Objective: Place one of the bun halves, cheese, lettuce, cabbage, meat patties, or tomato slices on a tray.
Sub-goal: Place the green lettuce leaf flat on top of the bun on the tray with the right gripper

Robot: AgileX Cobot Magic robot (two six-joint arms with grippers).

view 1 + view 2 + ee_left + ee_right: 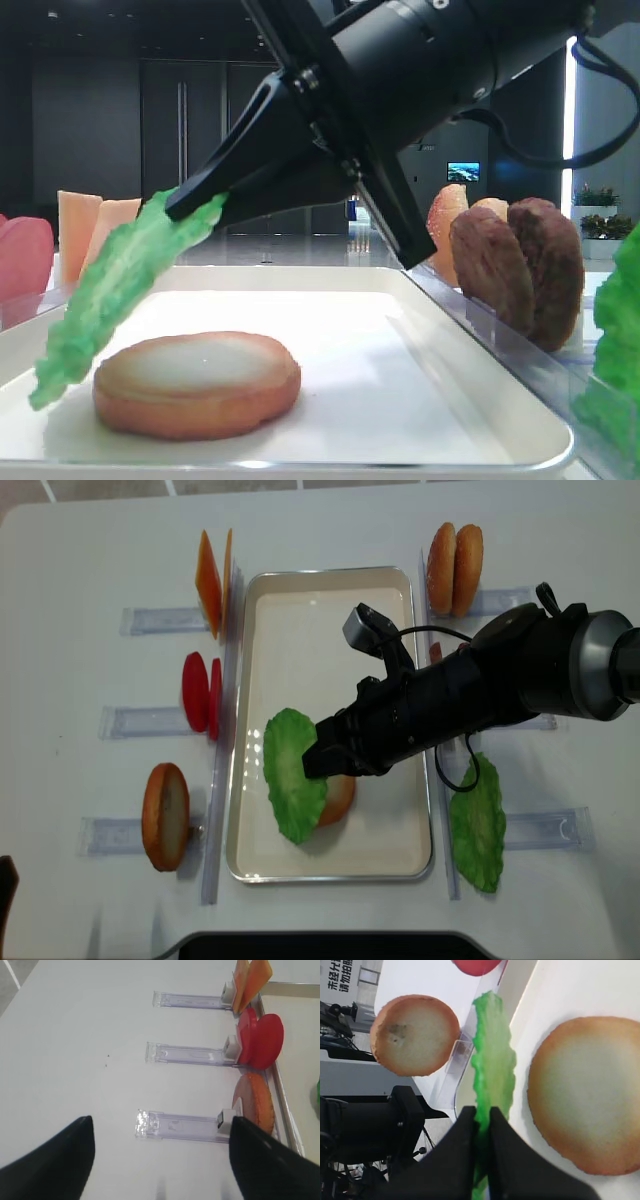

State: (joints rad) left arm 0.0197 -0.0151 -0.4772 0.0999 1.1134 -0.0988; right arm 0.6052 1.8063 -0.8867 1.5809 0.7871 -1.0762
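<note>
My right gripper needs to let go of the lettuce leaf on top of the bun half (321, 777) (587, 1095) that lies flat on the tray.
My right gripper (312, 760) is shut on the edge of a green ruffled lettuce leaf (290, 775), which hangs tilted over the white tray (330, 580). In the right wrist view the black fingers (510, 1160) pinch the lettuce (492, 1060) tightly. A bun half (197, 383) lies flat on the tray, and the leaf's lower part overlaps its left side (340, 798). My left gripper (161, 1125) stands open above bare table at the front left, holding nothing.
Clear holders flank the tray. On the left stand cheese (212, 570), tomato slices (200, 692) and a bun half (165, 815). On the right are bun halves (455, 555), meat patties (520, 265) and another lettuce leaf (478, 825). The right arm spans the tray's right rim.
</note>
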